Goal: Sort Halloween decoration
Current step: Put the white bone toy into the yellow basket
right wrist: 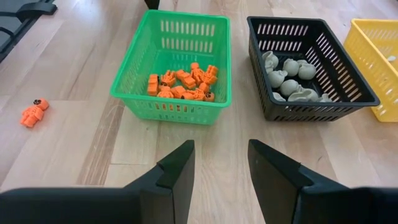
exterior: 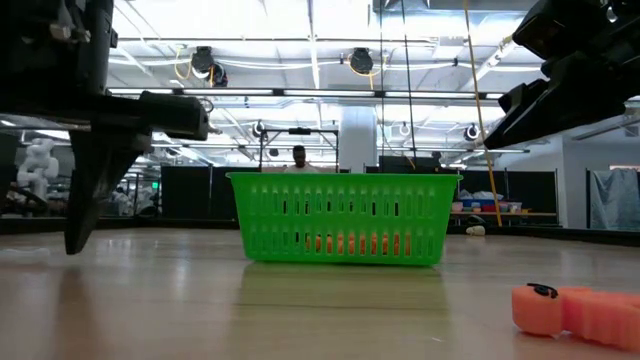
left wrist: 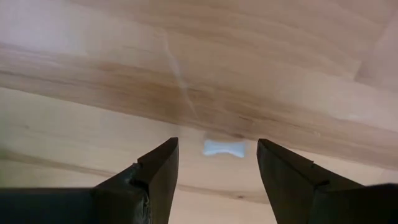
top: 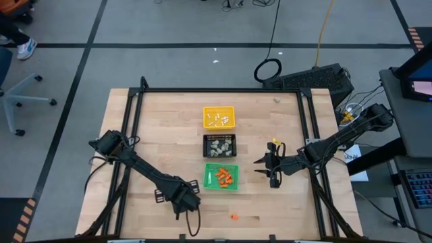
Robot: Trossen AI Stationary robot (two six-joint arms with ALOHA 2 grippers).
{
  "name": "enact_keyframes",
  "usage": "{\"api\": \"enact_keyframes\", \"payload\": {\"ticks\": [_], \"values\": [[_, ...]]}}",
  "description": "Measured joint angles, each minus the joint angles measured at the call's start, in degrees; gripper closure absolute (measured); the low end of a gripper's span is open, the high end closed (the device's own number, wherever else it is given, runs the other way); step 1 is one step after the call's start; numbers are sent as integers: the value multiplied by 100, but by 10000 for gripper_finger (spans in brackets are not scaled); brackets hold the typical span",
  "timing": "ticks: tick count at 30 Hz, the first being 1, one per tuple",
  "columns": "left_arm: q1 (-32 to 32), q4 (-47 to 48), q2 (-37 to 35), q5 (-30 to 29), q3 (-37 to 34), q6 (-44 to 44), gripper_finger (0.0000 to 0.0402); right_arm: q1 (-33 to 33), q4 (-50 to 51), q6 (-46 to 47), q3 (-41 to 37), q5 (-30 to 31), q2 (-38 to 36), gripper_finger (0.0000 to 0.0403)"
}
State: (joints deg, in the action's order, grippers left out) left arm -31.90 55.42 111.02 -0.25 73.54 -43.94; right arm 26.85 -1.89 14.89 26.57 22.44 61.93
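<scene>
I should turn my left gripper and pinch the white bone-shaped piece across its narrow middle (left wrist: 224, 148), because the piece's ends face that gripper's fingers.
A small white bone-shaped piece (left wrist: 224, 148) lies flat on the wooden table. My left gripper (left wrist: 217, 146) points down over it near the table's front edge (top: 183, 200), open, with one finger on either side of the bone and neither touching it. My right gripper (right wrist: 221, 149) hovers open and holding nothing to the right of the trays (top: 262, 167). Orange pieces (right wrist: 183, 84) lie in the green tray (right wrist: 124, 93), beige-grey lumps (right wrist: 289, 78) in the black tray (right wrist: 348, 87), and white pieces (top: 219, 121) in the yellow tray (top: 206, 116). One orange figure (top: 233, 217) lies loose on the table.
The three trays stand in a row down the table's middle, yellow farthest, black (top: 206, 146) in the middle, green (top: 206, 177) nearest. The loose orange figure (exterior: 575, 310) lies near the front edge, right of my left gripper. A black frame (top: 216, 90) borders the tabletop.
</scene>
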Motion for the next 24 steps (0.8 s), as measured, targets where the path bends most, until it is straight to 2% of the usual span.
{"api": "enact_keyframes", "payload": {"ticks": [10, 24], "values": [[9, -302, -37, 87, -350, 82, 205, 2, 2, -82, 0, -2, 0, 268], [11, -228, -24, 145, -363, 164, 299, 2, 2, -113, 0, -2, 0, 268]]}}
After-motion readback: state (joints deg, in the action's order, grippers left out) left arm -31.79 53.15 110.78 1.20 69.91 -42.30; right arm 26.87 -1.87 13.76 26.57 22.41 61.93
